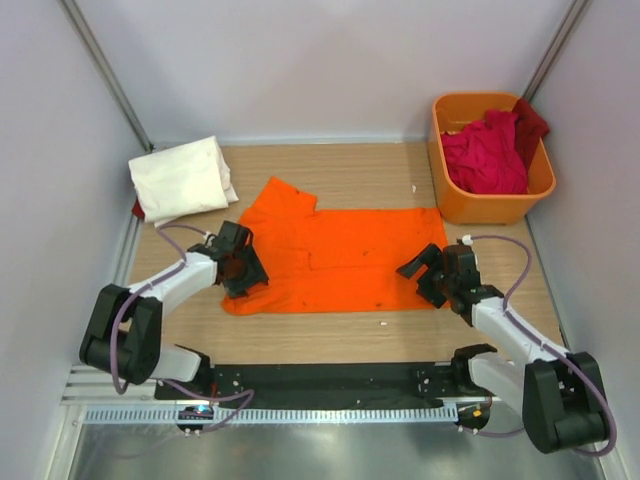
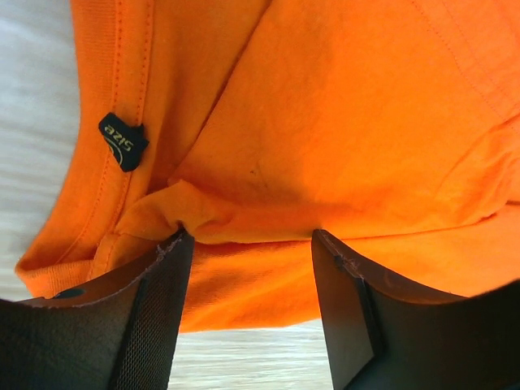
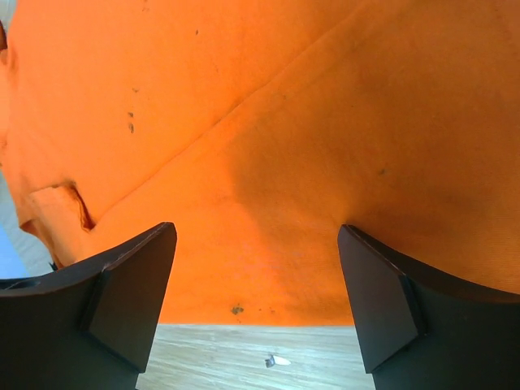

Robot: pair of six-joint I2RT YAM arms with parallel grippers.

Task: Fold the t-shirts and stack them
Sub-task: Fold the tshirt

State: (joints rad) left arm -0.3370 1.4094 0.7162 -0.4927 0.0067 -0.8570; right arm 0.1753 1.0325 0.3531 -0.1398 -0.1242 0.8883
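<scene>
My right gripper is going to close on the back edge (image 1: pixel 424 210) of the bright orange t-shirt, near the shirt's corner beside the tub.
A bright orange t-shirt (image 1: pixel 340 255) lies spread flat in the middle of the table, one sleeve pointing to the back. My left gripper (image 1: pixel 240 265) is open at its left end. In the left wrist view (image 2: pixel 248 244) the fingers stand on either side of a bunched fold by the collar, near a black size label (image 2: pixel 123 140). My right gripper (image 1: pixel 425 272) is open over the shirt's right end, and in the right wrist view (image 3: pixel 256 236) the shirt's edge lies between its fingers. A folded cream-white t-shirt (image 1: pixel 182 178) sits at the back left. Crimson and dark red t-shirts (image 1: pixel 487 155) are piled in the tub.
The rigid orange plastic tub (image 1: pixel 490 210) stands at the back right against the wall. A scrap of dark red cloth (image 1: pixel 137 208) shows under the cream shirt. A small white fleck (image 3: pixel 275 360) lies on the wood. Grey walls close in on both sides.
</scene>
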